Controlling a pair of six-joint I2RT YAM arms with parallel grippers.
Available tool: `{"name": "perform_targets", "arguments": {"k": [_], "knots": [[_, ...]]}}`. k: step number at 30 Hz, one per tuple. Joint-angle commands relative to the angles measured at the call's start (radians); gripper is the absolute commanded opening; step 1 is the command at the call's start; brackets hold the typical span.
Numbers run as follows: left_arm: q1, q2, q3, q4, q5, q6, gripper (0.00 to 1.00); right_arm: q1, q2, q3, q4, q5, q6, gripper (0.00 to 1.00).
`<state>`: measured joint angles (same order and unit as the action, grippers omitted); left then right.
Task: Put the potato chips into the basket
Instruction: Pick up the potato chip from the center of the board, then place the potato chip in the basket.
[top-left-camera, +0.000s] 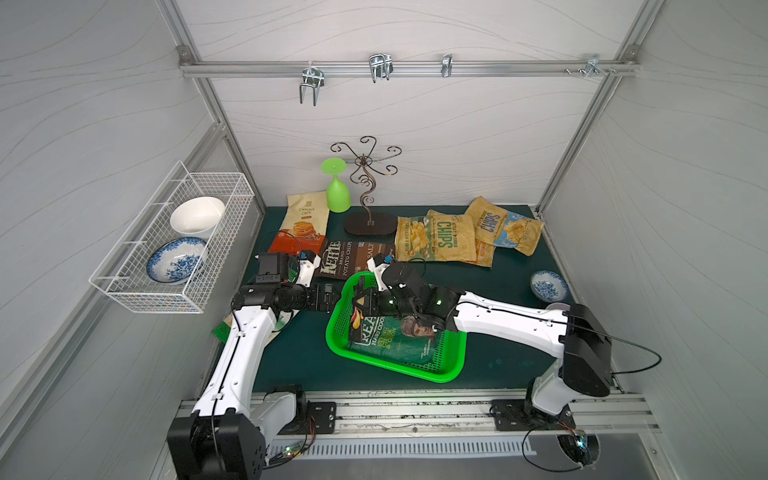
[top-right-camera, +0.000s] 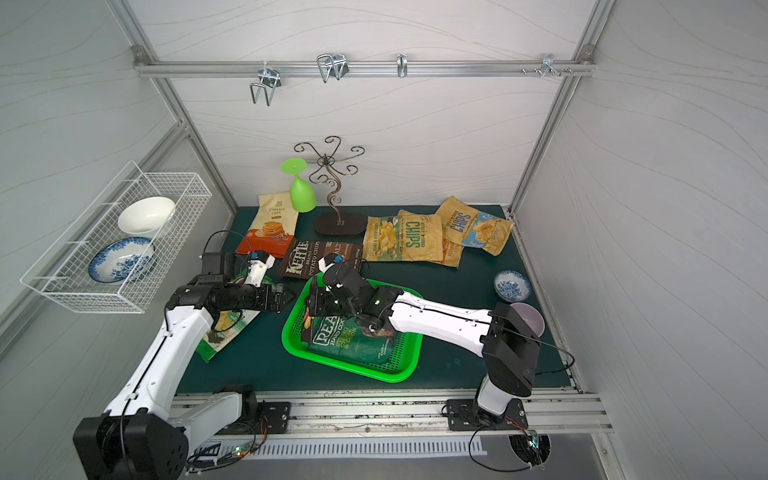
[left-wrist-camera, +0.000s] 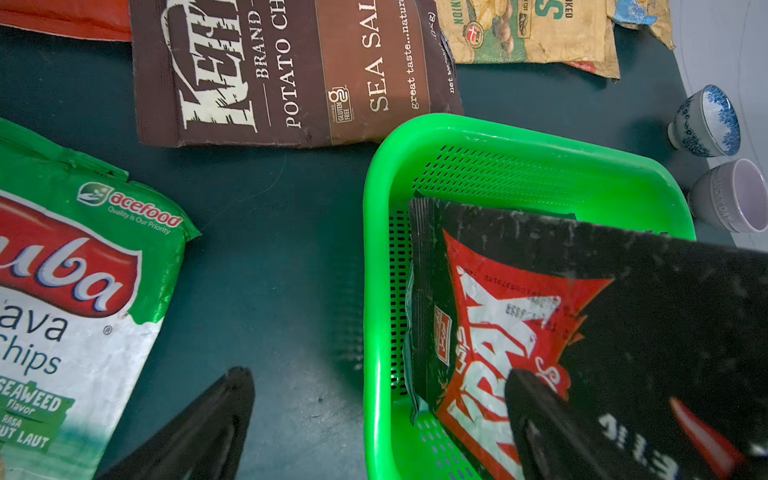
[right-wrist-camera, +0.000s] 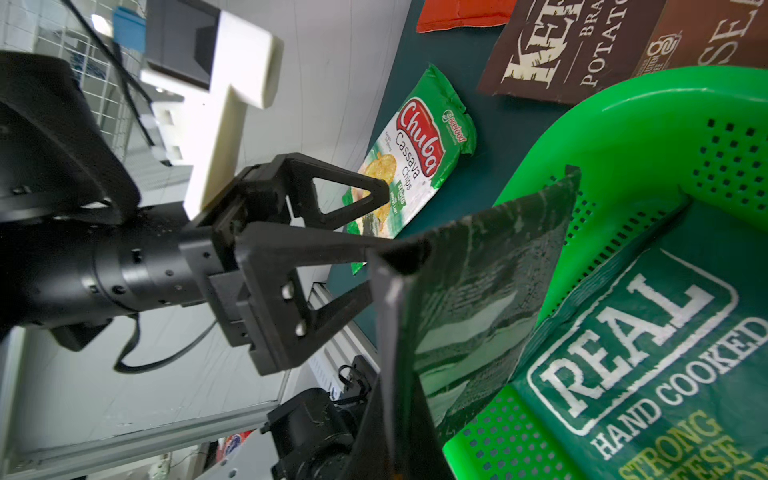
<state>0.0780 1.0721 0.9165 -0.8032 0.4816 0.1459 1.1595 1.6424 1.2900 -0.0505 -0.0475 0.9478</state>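
The robot's right gripper will release the black-red Krax bag over the lettering of the dark green "REAL" chips bag (top-left-camera: 378, 327) (right-wrist-camera: 640, 352).
The green basket (top-left-camera: 399, 368) (left-wrist-camera: 498, 129) sits mid-table with a dark green "REAL" chips bag (top-left-camera: 390, 338) (right-wrist-camera: 648, 332) lying flat in it. My right gripper (top-left-camera: 365, 301) (right-wrist-camera: 388, 399) is shut on a black-red Krax bag (left-wrist-camera: 498, 316) (right-wrist-camera: 478, 291), which it holds on edge inside the basket's left end. My left gripper (top-left-camera: 332, 296) (left-wrist-camera: 380, 415) is open and held up beside the basket's left rim, with both fingertips clear of the Krax bag. On the table lie Kettle (top-left-camera: 353, 259), Cassava Chips (top-left-camera: 303, 226), tan CHIPS bags (top-left-camera: 436, 241) and a white-green bag (top-right-camera: 226, 332).
A white wire rack (top-left-camera: 137, 291) with bowls hangs on the left wall. A green goblet (top-left-camera: 337, 189) and a metal scroll stand (top-left-camera: 365, 199) are at the back. A small blue bowl (top-left-camera: 548, 286) and a lilac cup (top-right-camera: 530, 318) stand at the right edge.
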Motion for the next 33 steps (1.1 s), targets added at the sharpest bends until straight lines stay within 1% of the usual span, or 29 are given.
{"name": "perform_targets", "arguments": {"k": [1,9,20,24,26,28,31,33], "knots": [[0.005,-0.017,0.004,0.029,-0.005,0.001,0.99,0.008,0.012,0.03,0.041,-0.024,0.088,0.0],[0.004,-0.017,0.004,0.028,-0.004,0.001,0.99,0.005,0.019,-0.013,0.044,-0.022,0.137,0.0],[0.003,-0.016,0.005,0.027,-0.002,0.001,0.99,-0.007,0.019,-0.085,0.032,-0.097,0.15,0.0],[0.004,-0.015,0.006,0.026,-0.003,0.001,0.99,-0.016,-0.009,-0.127,0.005,-0.072,0.141,0.0],[0.004,-0.014,0.005,0.026,-0.003,0.001,0.99,-0.023,-0.032,-0.146,-0.022,-0.053,0.131,0.1],[0.004,-0.015,0.005,0.025,-0.003,0.001,0.99,-0.03,-0.062,-0.157,-0.068,-0.017,0.107,0.23],[0.004,-0.013,0.005,0.025,-0.003,0.001,0.99,-0.042,-0.115,-0.171,-0.145,0.051,0.07,0.34],[0.004,-0.012,0.007,0.025,-0.002,0.001,0.99,-0.052,-0.153,-0.181,-0.197,0.097,0.05,0.38]]}}
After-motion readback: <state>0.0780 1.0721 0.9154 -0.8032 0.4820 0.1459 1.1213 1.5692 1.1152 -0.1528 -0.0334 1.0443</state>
